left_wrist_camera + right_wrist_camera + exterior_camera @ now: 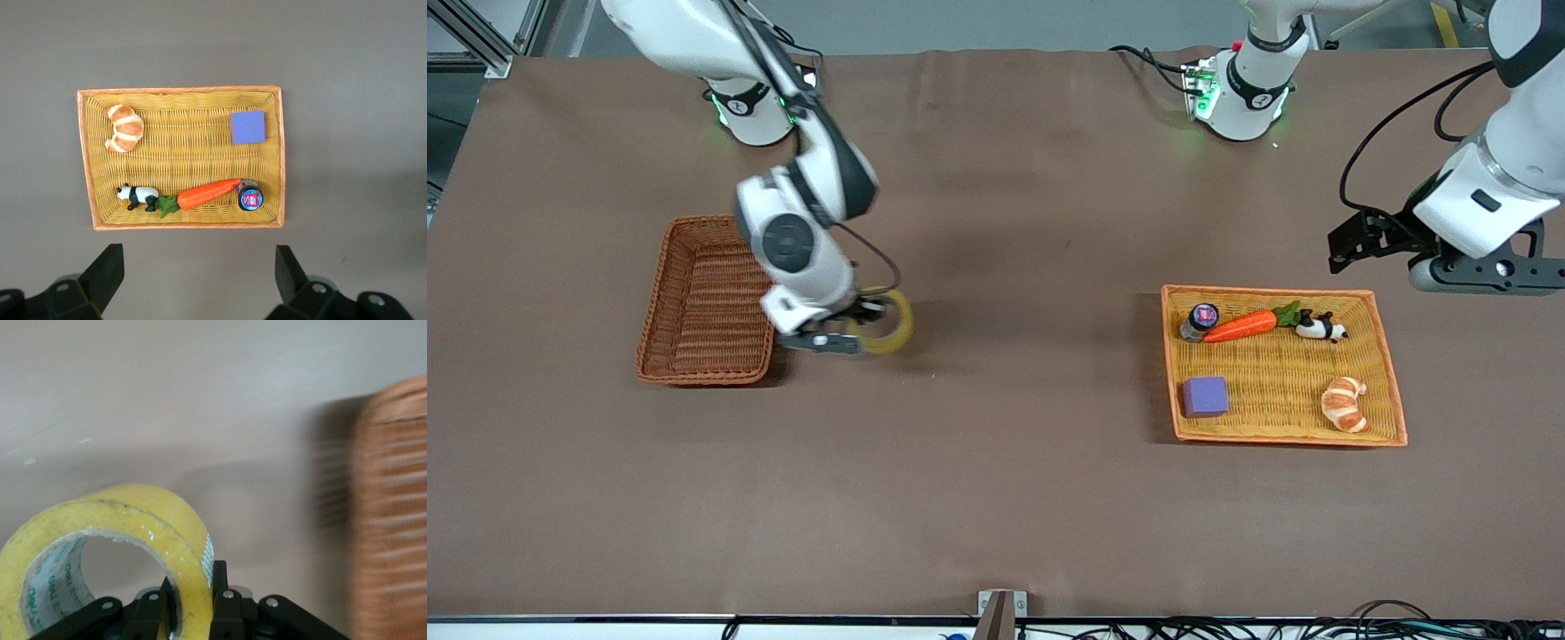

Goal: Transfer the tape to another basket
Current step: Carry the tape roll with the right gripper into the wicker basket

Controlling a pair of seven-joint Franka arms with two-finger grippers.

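The robot's right gripper should release the tape roll, now held over the brown table, near the middle of the reddish-brown wicker basket's bottom (726,289).
My right gripper (869,323) is shut on the wall of the yellowish tape roll (889,324) and holds it in the air over the brown cloth, just beside the reddish-brown wicker basket (704,302). In the right wrist view the tape (127,527) fills the lower part, with one finger inside its hole and one outside, and the basket (393,513) shows at the edge. My left gripper (198,280) is open and empty, high above the cloth near the yellow-orange tray (1378,351), and waits.
The flat yellow-orange tray (280,153) at the left arm's end holds a croissant (1345,403), a purple block (1205,396), a carrot (1245,325), a toy panda (1320,327) and a small jar (1200,321). The wicker basket holds nothing visible.
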